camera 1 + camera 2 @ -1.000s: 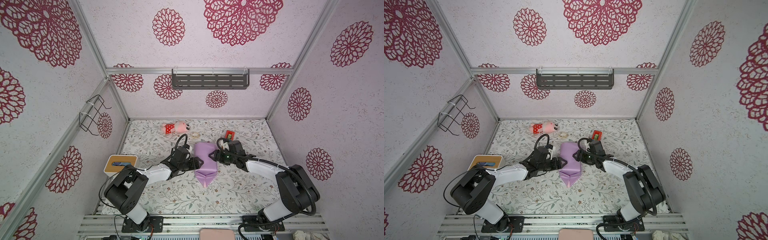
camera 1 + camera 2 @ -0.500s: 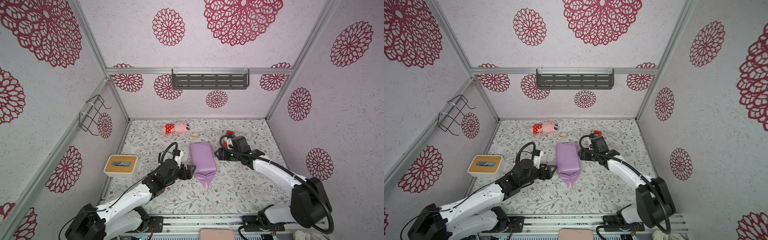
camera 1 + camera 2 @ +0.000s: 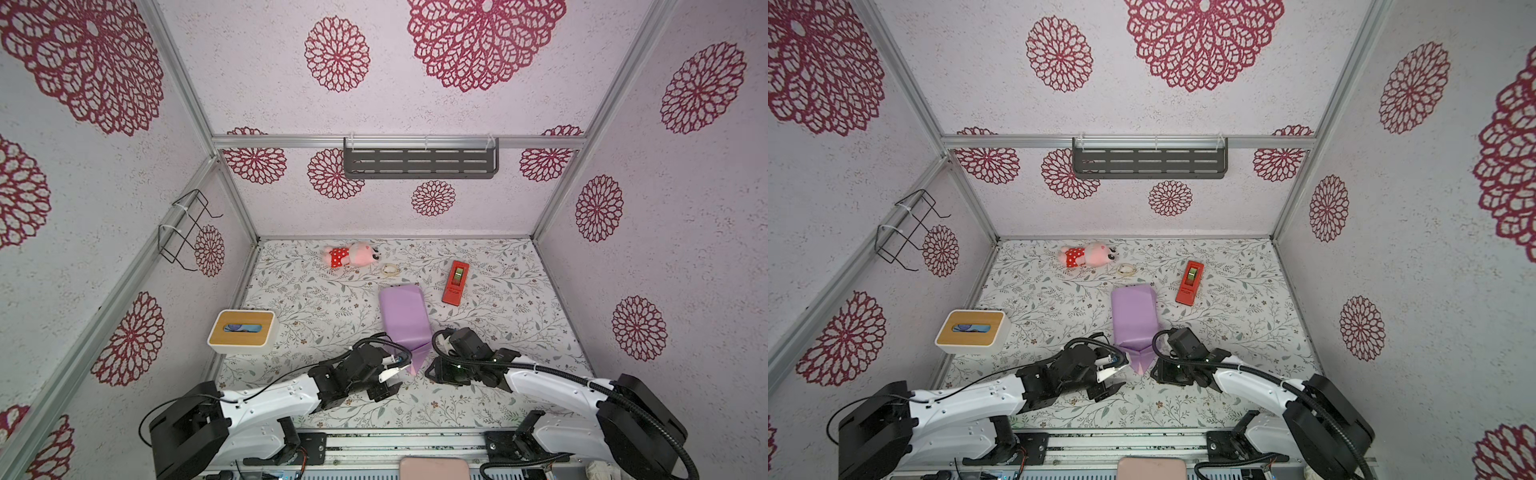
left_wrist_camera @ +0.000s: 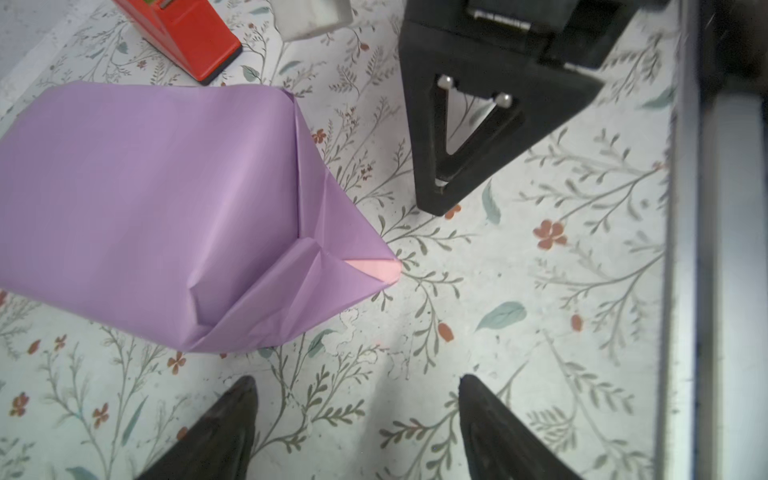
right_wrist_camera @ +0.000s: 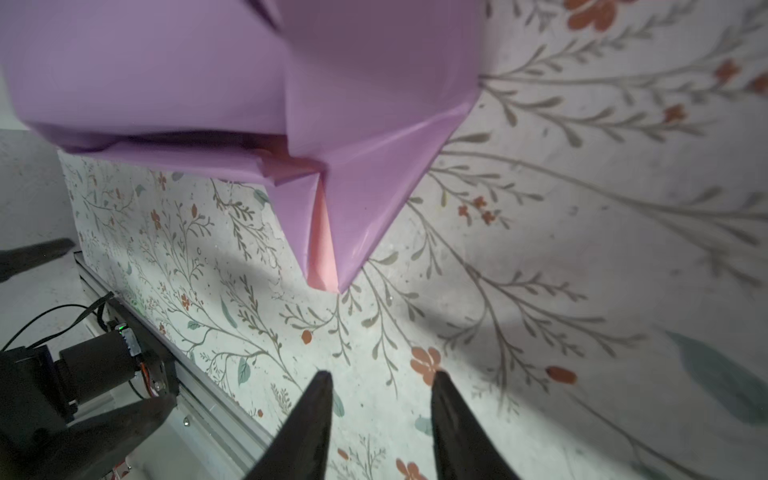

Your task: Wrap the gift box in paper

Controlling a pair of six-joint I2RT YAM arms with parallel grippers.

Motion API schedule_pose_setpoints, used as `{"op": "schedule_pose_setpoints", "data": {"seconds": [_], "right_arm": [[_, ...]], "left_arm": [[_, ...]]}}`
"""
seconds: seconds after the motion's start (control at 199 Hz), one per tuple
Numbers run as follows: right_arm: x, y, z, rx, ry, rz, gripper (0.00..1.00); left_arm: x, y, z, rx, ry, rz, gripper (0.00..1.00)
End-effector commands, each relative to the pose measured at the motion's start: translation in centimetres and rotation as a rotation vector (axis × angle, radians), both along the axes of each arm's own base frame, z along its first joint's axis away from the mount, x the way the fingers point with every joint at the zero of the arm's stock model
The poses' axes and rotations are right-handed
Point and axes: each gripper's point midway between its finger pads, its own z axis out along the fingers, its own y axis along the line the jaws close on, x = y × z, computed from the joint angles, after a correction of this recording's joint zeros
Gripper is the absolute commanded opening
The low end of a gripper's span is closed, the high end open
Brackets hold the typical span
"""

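Observation:
Next, my left gripper pinches the flap's edge (image 4: 352, 301) beside its tip and brings the flap's sides together, because the pointed flap is gaping pink at its tip.
The paper (image 3: 403, 316) (image 3: 1136, 316), lilac side out, covers the gift box completely, so the box itself is hidden. The parcel lies mid-table, and its near end folds into a pointed flap (image 3: 417, 359) (image 4: 353, 257) (image 5: 353, 208) with a sliver of pink showing. My left gripper (image 3: 395, 380) (image 3: 1115, 378) (image 4: 356, 378) hovers just left of that flap, open, with only tablecloth between its fingers. My right gripper (image 3: 431, 371) (image 3: 1156, 372) (image 5: 383, 373) sits just right of the flap, its jaws closer together but still open on nothing. Neither gripper touches the paper.
A red tape dispenser (image 3: 456, 282) lies right of the parcel's far end. A plush toy (image 3: 353, 254) and a small ring (image 3: 390, 269) lie at the back. A white tissue box with a wooden top (image 3: 242, 330) stands at the left. A pink pad (image 3: 434, 467) sits on the front rail.
Both grippers left the parcel's sides and drew back towards the front, to either side of the pointed flap. The right jaws have narrowed.

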Motion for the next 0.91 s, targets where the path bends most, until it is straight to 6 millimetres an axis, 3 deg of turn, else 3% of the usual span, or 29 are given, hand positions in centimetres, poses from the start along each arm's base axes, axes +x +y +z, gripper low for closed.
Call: {"op": "schedule_pose_setpoints", "data": {"seconds": [0.0,0.327,0.609,0.901], "right_arm": [[2.3,2.8,2.5,0.167,-0.039,-0.115,0.37],[2.2,2.4,-0.4,0.153,-0.002,-0.266,0.33],[1.9,2.6,-1.9,0.155,0.01,-0.318,0.33],[2.7,3.2,-1.4,0.205,-0.035,-0.35,0.3]], "left_arm": [[0.4,-0.5,-0.4,0.106,-0.111,-0.129,0.77],[1.1,-0.9,-2.7,0.245,-0.142,-0.225,0.73],[1.4,-1.1,-3.1,0.258,-0.147,-0.259,0.72],[1.5,-0.5,-3.3,0.271,-0.146,-0.263,0.72]]}}
